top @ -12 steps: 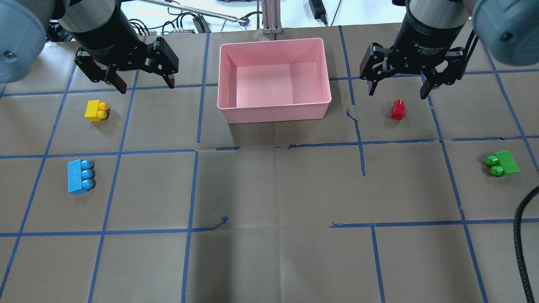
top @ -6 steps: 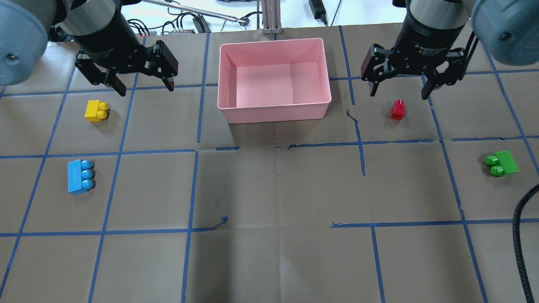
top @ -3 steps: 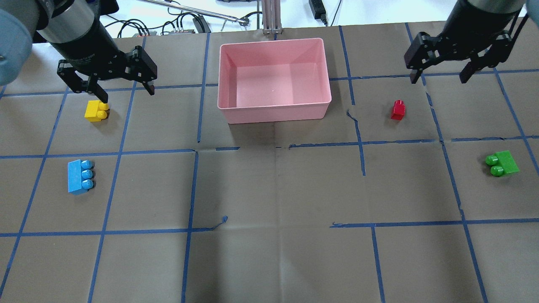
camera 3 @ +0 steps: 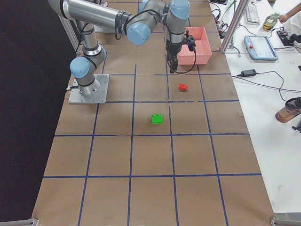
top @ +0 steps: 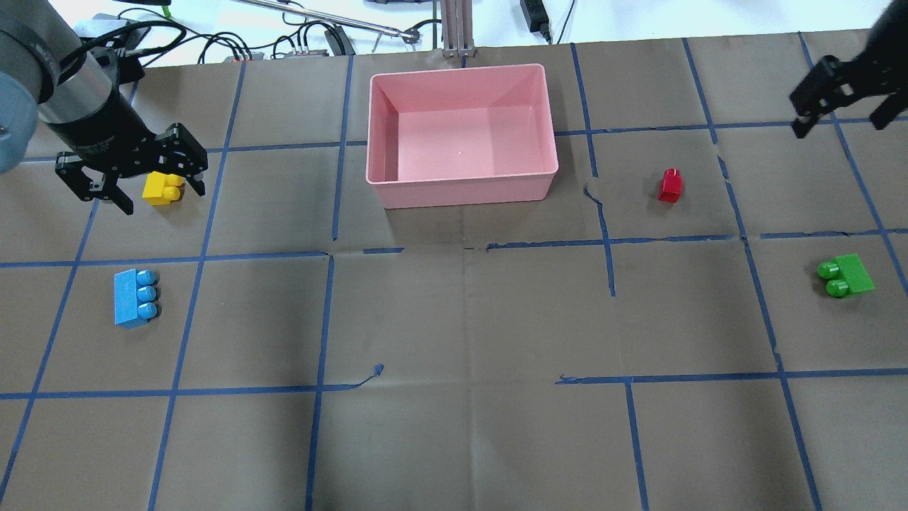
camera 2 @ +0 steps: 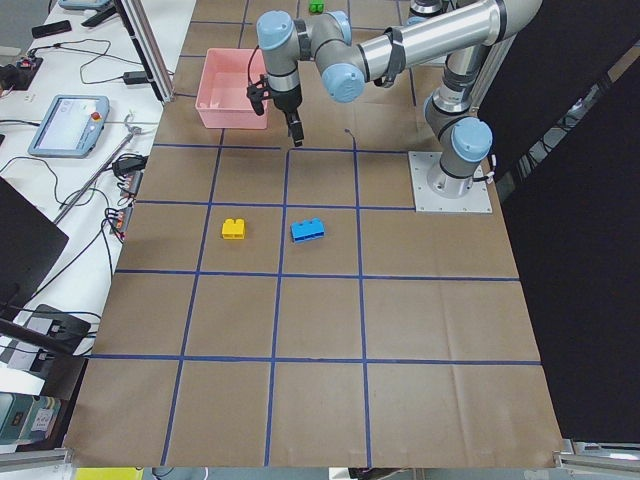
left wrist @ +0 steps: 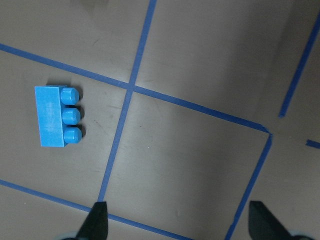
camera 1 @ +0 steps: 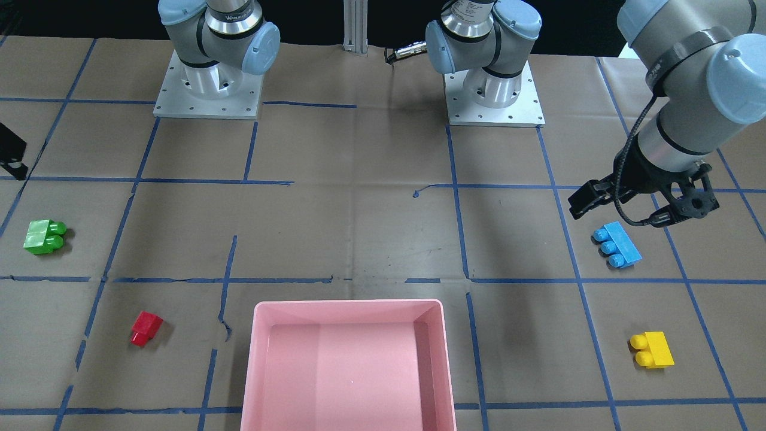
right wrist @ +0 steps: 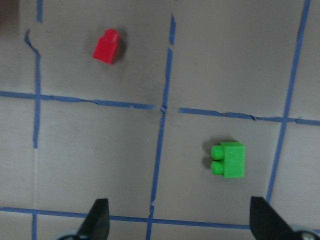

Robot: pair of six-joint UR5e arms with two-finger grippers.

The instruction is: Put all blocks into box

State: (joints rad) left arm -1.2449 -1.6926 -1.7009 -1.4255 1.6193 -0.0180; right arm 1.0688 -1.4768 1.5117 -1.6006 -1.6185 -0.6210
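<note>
Next, the left gripper goes down to the blue brick and closes across its middle, at the brick's middle knob (camera 1: 611, 247) (left wrist: 69, 116).
The pink box (top: 461, 193) stands at the table's far middle and holds nothing; it also shows in the front view (camera 1: 350, 306). The yellow brick (top: 159, 189) and blue brick (top: 133, 298) lie on the left. The red brick (top: 670, 185) and green brick (top: 848, 275) lie on the right. My left gripper (top: 164, 201) is open and empty, high above the table, overlapping the yellow brick from overhead. Its wrist view shows the blue brick (left wrist: 56, 116) to the left of the fingers. My right gripper (top: 844, 126) is open and empty at the far right edge. Its wrist view shows the red brick (right wrist: 107, 46) and green brick (right wrist: 230, 159).
Brown paper with a blue tape grid covers the table. Cables and gear (top: 312, 35) lie beyond the far edge. The two arm bases (camera 1: 206, 90) (camera 1: 494, 90) stand on the robot's side. A white bench with a pendant (camera 2: 65, 125) runs alongside.
Both arms swung outward. The left gripper moved left and nearer, now over the yellow brick in the overhead view. The right gripper moved to the right edge. Both stayed open.
</note>
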